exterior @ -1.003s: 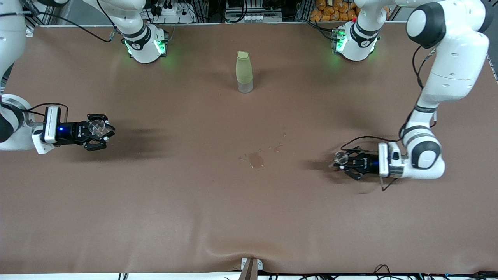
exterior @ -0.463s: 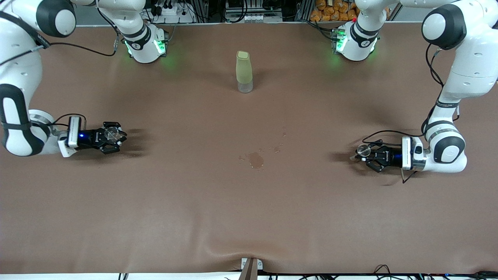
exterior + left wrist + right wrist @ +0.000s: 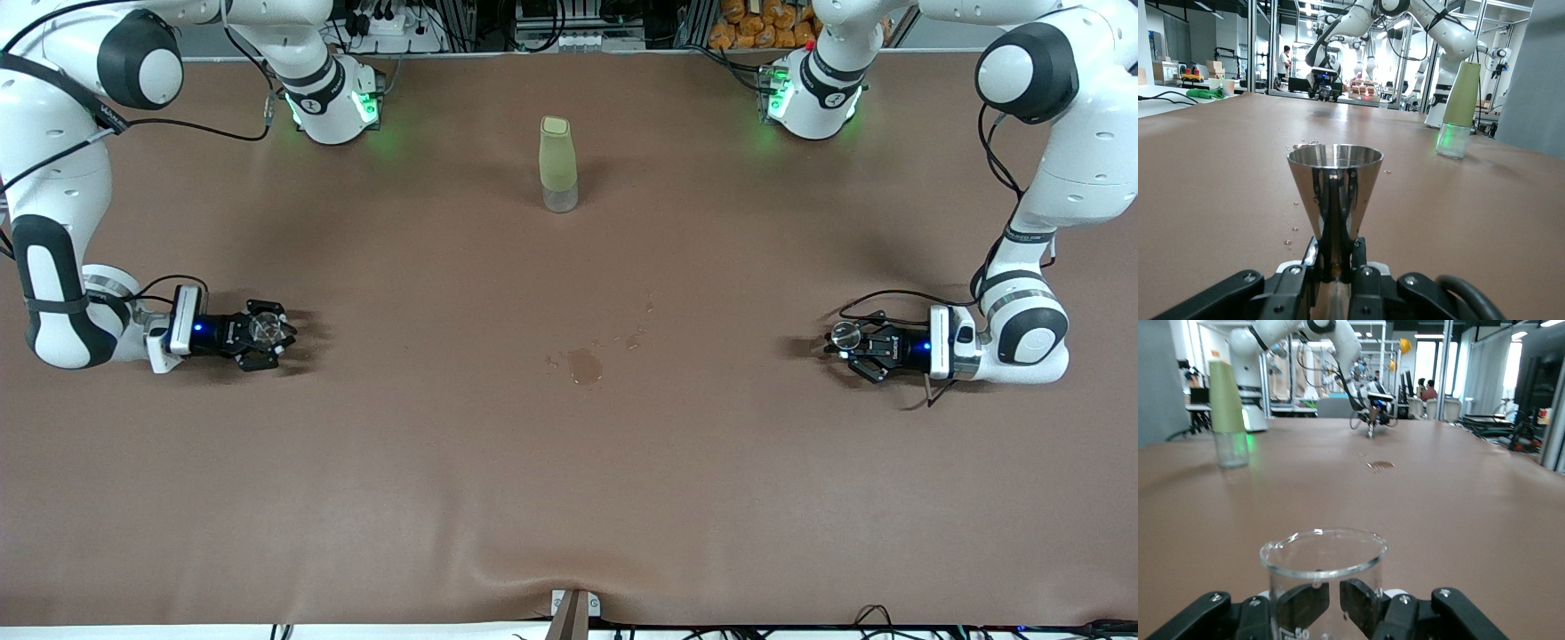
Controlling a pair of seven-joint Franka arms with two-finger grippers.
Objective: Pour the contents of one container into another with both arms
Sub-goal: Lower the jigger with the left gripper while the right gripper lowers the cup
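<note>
The beaker will be set down by my right gripper's fingertips on the brown table (image 3: 290,357), over on my right side.
My left gripper (image 3: 849,342) is low over the brown table near the left arm's end, shut on a shiny metal cone-shaped cup (image 3: 844,335). In the left wrist view the metal cup (image 3: 1335,187) stands upright with its narrow waist pinched in the left gripper (image 3: 1335,260). My right gripper (image 3: 267,331) is low over the table near the right arm's end, shut on a small clear glass beaker (image 3: 264,327). In the right wrist view the beaker (image 3: 1321,577) is upright in the right gripper (image 3: 1328,603) and looks empty.
A tall pale green container with a clear base (image 3: 558,164) stands mid-table nearer the arms' bases. A small wet puddle with stray drops (image 3: 585,364) lies on the brown cloth between the two grippers. A fold (image 3: 569,578) rises in the cloth at the table's front edge.
Both arms have come down toward the table with their cups still held. The left gripper has also drawn back toward the left arm's end of the table.
</note>
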